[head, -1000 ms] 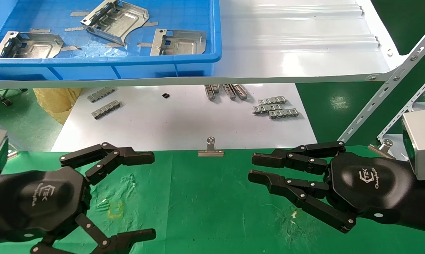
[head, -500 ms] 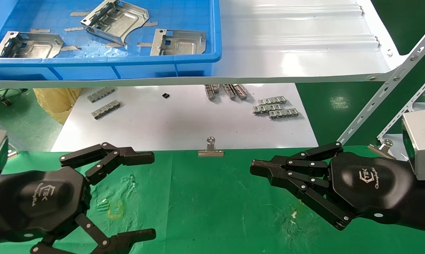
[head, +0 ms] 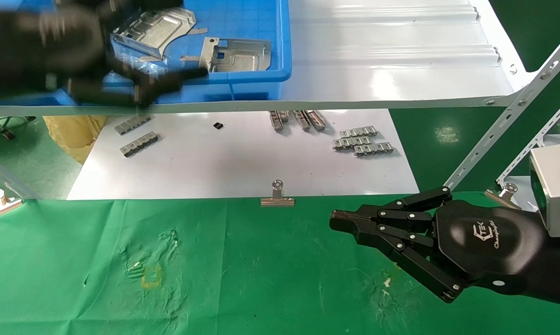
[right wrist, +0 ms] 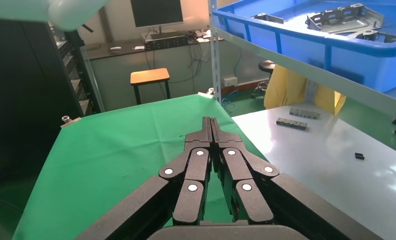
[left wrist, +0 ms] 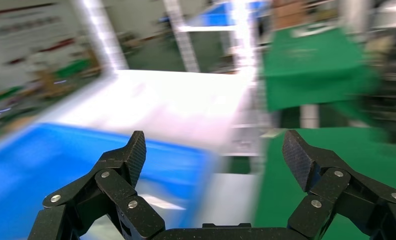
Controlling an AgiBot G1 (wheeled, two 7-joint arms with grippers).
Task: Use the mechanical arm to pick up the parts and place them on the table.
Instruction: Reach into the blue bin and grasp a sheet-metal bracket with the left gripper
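Observation:
Next, I close my left gripper on the narrow side [head: 131,23] of the silvery stamped part that lies slanted farthest back in the blue bin.
My left gripper [head: 182,37] is blurred with motion and hangs over the blue bin [head: 261,77] on the shelf. Its fingers are spread wide and hold nothing, as the left wrist view [left wrist: 215,150] also shows. Two silvery stamped parts lie in the bin: one [head: 161,28] between the fingers in the head view, one [head: 236,55] to its right. A third is hidden behind the arm. My right gripper [head: 338,218] is shut and empty, well above the green table [head: 261,279]; its pressed fingertips show in the right wrist view [right wrist: 211,122].
The glossy white shelf [head: 391,70] overhangs a white sheet [head: 243,163] with small toothed metal strips [head: 361,142]. A binder clip [head: 277,197] stands at the cloth's far edge, another [head: 0,204] at far left. Slotted shelf struts [head: 517,116] slant at the right.
My left arm has risen fast from the green table to the blue bin on the shelf, still open. My right gripper closed its fingers and has stayed in place.

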